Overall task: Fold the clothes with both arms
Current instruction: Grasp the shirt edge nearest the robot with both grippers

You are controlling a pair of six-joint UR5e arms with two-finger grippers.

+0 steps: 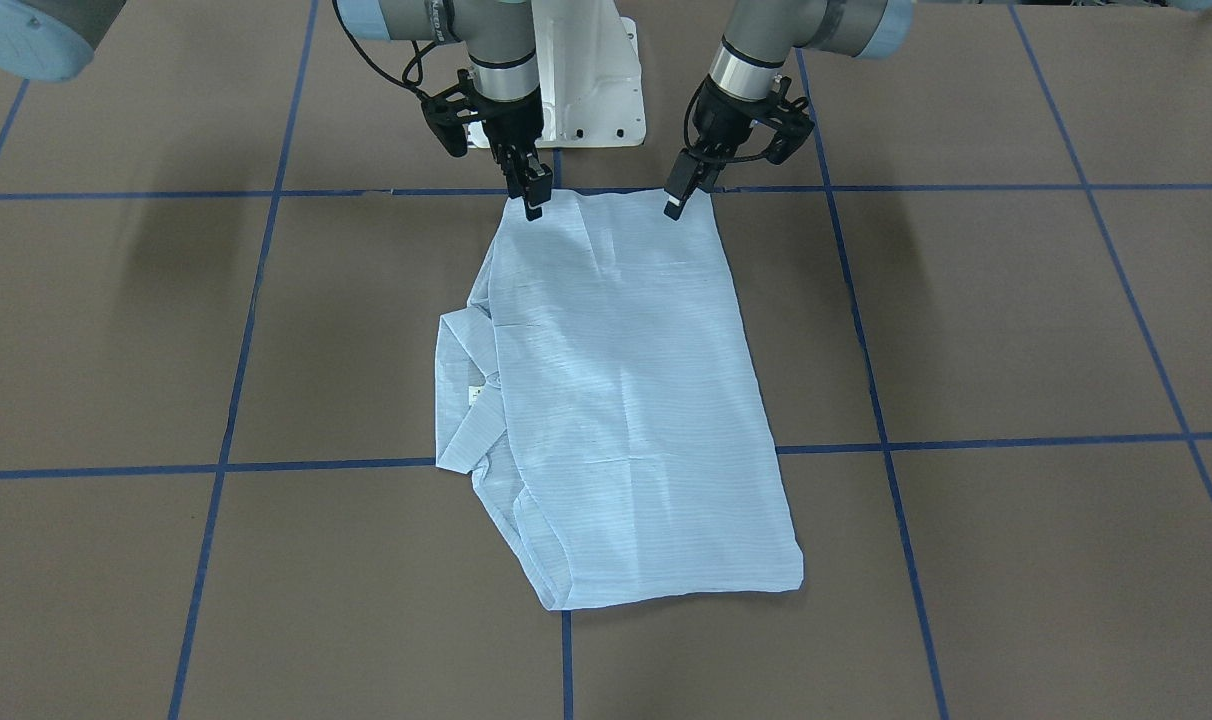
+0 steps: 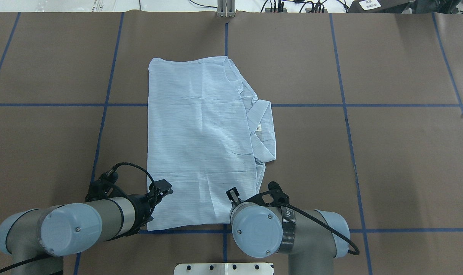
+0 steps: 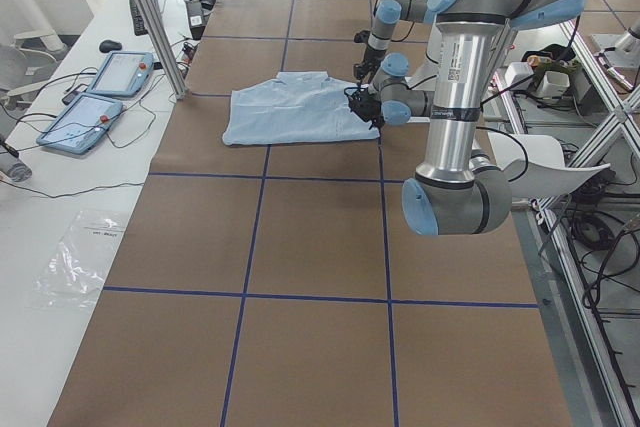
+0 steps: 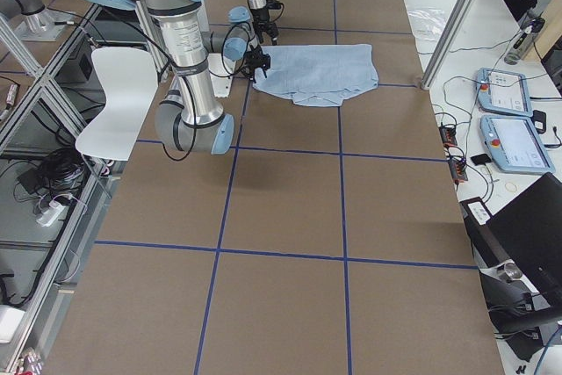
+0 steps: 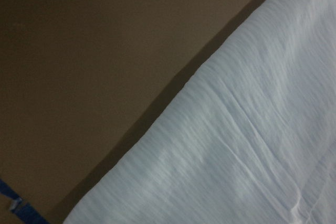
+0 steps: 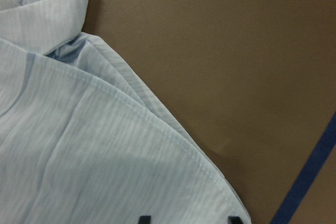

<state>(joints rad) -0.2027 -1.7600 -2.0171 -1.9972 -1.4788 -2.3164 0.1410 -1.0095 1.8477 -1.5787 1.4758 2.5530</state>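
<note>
My right gripper needs to open wider across the shirt's corner edge, since both its fingers stand inside that edge, and pinch the shirt's hem (image 6: 207, 214) before I fold.
The light blue striped shirt (image 1: 626, 400) (image 2: 197, 145) lies folded into a long flat rectangle in the middle of the table. Its collar (image 2: 264, 130) and a folded sleeve stick out on my right. My left gripper (image 1: 688, 192) (image 2: 163, 190) hangs low over the shirt's near left corner and looks open; the left wrist view shows only cloth (image 5: 236, 156) and table. My right gripper (image 1: 534, 195) (image 2: 233, 194) stands open over the near right corner. Its fingertips (image 6: 145, 219) are apart above the hem (image 6: 173, 140) and hold nothing.
The white pedestal base (image 1: 591, 90) stands just behind both grippers. Blue tape lines (image 2: 101, 126) divide the brown table into squares. Two teach pendants (image 3: 105, 87) and a plastic bag (image 3: 85, 257) lie on the side bench. A white curved part of the pedestal base shows beside the arms.
</note>
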